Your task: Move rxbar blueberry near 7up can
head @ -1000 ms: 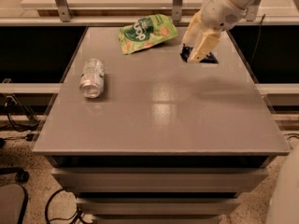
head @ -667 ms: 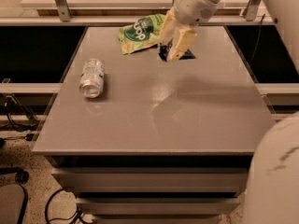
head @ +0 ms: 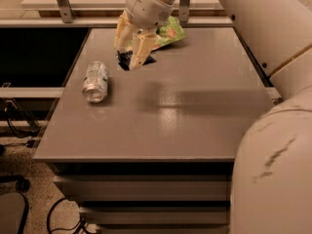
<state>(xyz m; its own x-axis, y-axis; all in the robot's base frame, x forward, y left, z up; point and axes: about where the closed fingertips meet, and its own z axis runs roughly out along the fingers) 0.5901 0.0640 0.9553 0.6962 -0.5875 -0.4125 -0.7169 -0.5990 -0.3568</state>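
My gripper will let go of the rxbar blueberry on the grey table [head: 118, 66] close beside the far end of the 7up can. The rxbar is still low over the table top.
The 7up can [head: 95, 81] is silver-grey and lies on its side at the left of the grey table [head: 185, 116]. My gripper [head: 127, 58] hangs over the table's back left, just right of and behind the can. It is shut on the rxbar blueberry [head: 130, 61], a dark navy wrapper held between the cream fingers [head: 138, 50] and partly hidden by them. The bar sits a short gap from the can, low over the table top.
A green chip bag [head: 167, 33] lies behind the gripper near the table's back edge. My white arm fills the right side of the view [head: 273, 145]. A chair base and cables are on the floor at the lower left.
My gripper has carried the rxbar blueberry leftward across the back of the table, from right of the chip bag to close beside the can. The can and the bag have not moved.
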